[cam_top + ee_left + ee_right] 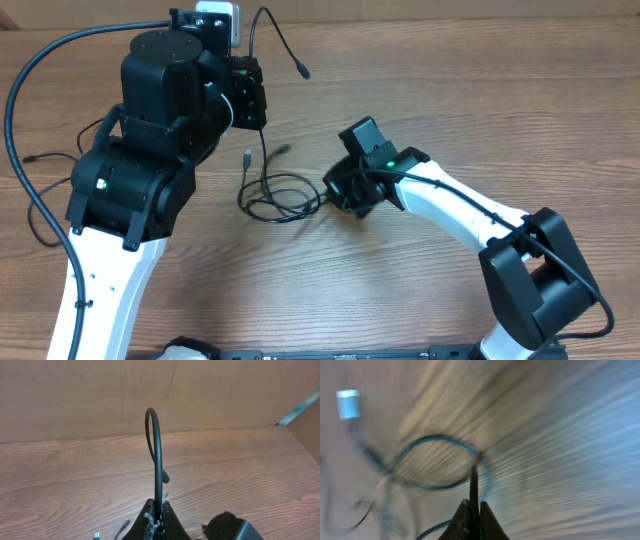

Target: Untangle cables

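Note:
My left gripper is going to let go of its cable on the table (324, 182) well to the left of my right gripper's fingers, after my right gripper has moved away to the right.
The cables (282, 200) are thin black cords lying in a tangled loop at the middle of the table. One silver-tipped plug (247, 155) lies just above the loop. My left gripper (258, 100) is raised at the upper left, shut on one cable (156, 445). That cable arcs up out of the jaws and ends in a dark plug (165, 478); in the overhead view its plug (302, 72) hangs free. My right gripper (335, 197) is low at the loop's right side, shut on a cable strand (474, 480). The right wrist view is blurred; it shows the loop (437, 462) and a silver plug (347, 402).
The left arm's thick black wire (20, 100) curves along the table's left edge, with thinner cords (45, 158) beside it. A cardboard wall (150, 390) stands behind the table. The right gripper's body (231, 527) shows low in the left wrist view.

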Tool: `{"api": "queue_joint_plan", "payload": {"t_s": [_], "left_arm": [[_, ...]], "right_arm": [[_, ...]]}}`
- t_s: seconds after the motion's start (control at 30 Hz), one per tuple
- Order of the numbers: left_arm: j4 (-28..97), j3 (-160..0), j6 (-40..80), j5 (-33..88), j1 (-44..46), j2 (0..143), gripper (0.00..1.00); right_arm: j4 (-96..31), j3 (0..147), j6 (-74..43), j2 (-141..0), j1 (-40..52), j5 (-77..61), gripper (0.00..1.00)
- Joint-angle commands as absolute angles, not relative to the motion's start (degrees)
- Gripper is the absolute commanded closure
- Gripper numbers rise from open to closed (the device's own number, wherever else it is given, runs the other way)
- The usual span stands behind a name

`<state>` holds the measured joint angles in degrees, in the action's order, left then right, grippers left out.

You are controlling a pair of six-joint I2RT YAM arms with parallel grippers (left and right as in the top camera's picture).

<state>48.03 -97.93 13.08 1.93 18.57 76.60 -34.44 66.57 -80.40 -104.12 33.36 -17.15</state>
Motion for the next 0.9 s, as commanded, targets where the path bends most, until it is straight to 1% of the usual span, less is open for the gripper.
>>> {"api": "queue_joint_plan", "payload": {"t_s": [0.0, 0.2, 0.27, 0.4, 0.67, 0.87], "left_arm": [[47.3, -98.8, 13.5, 0.8, 16.7, 76.8, 0.96], [46.4, -98.8, 23.3, 1.6, 11.5, 76.7, 0.96], [46.4, -98.8, 25.8, 5.9, 8.2, 76.7, 0.96], [46.1, -98.8, 26.0, 14.7, 3.2, 76.7, 0.96], [46.1, -98.8, 26.1, 25.1, -8.0, 76.7, 0.96], [48.7, -98.8, 28.6, 26.9, -15.7, 76.8, 0.96]], "right_arm": [[-38.5, 66.0, -80.2, -104.5, 32.5, -6.8, 0.96], [-47.6, 66.0, -78.5, -104.5, 26.9, -0.4, 0.96], [-50.8, 66.0, -76.0, -104.5, 23.2, 1.1, 0.96], [-55.2, 66.0, -73.3, -104.5, 17.6, 4.1, 0.96], [-60.4, 66.0, -71.3, -104.5, 5.8, 13.8, 0.96], [-60.8, 66.0, -70.2, -104.5, -3.5, 15.6, 0.96]]}}
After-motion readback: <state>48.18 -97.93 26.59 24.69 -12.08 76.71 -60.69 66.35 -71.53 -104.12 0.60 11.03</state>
